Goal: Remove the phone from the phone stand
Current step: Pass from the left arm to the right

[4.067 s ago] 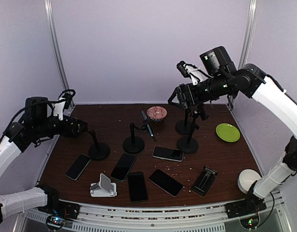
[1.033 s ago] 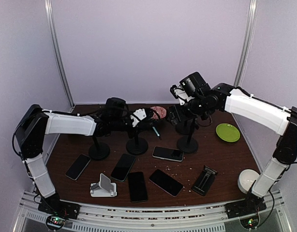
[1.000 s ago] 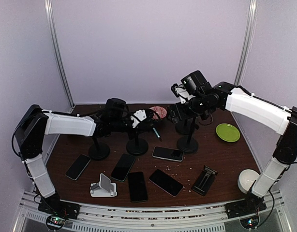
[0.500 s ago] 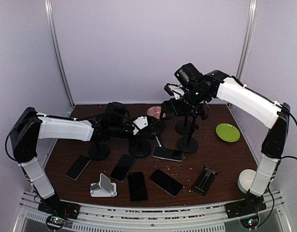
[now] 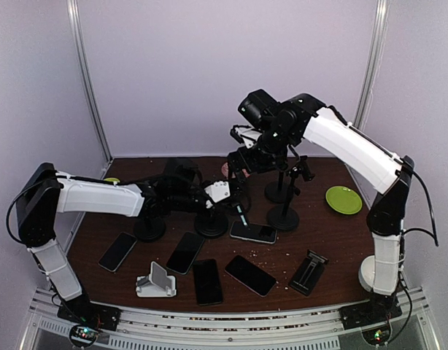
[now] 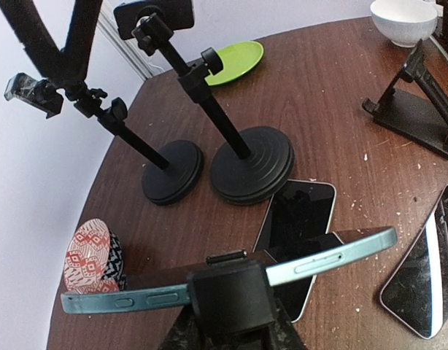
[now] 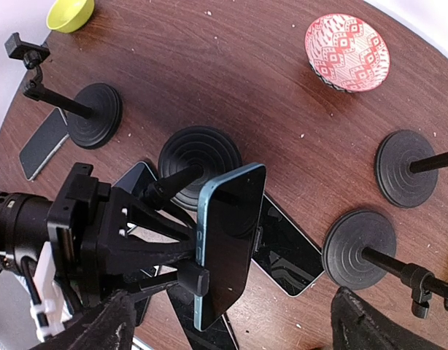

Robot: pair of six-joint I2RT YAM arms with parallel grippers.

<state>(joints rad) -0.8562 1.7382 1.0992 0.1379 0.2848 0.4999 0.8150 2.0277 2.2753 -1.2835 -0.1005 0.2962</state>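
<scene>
I need to close my right gripper on the upper end of the blue-edged phone, with its fingers across the phone's short blue edge.
A blue-edged phone (image 7: 228,248) with a dark screen is clamped in a black phone stand (image 7: 201,157) near the table's middle. In the left wrist view the phone's edge (image 6: 333,255) runs across the frame behind the stand's clamp (image 6: 231,299). My left gripper (image 5: 225,194) is shut on that clamp from the left, behind the phone. My right gripper (image 7: 231,328) hovers open above the phone, one finger on each side and touching nothing. From the top view, the right gripper (image 5: 242,164) hangs just over the phone (image 5: 241,214).
Other black stands (image 5: 149,227) (image 5: 282,217) (image 5: 279,191) surround it. Several phones lie flat, one (image 5: 253,232) right beside the stand's base. A white stand (image 5: 156,283), a folding black stand (image 5: 309,271), a green plate (image 5: 344,199), a patterned bowl (image 7: 346,42) and a white bowl (image 5: 370,273) sit around.
My right arm has swung left from the back stands to a spot above the clamped phone. My left gripper, wide open before, has dropped, moved far right and shut on the stand's clamp.
</scene>
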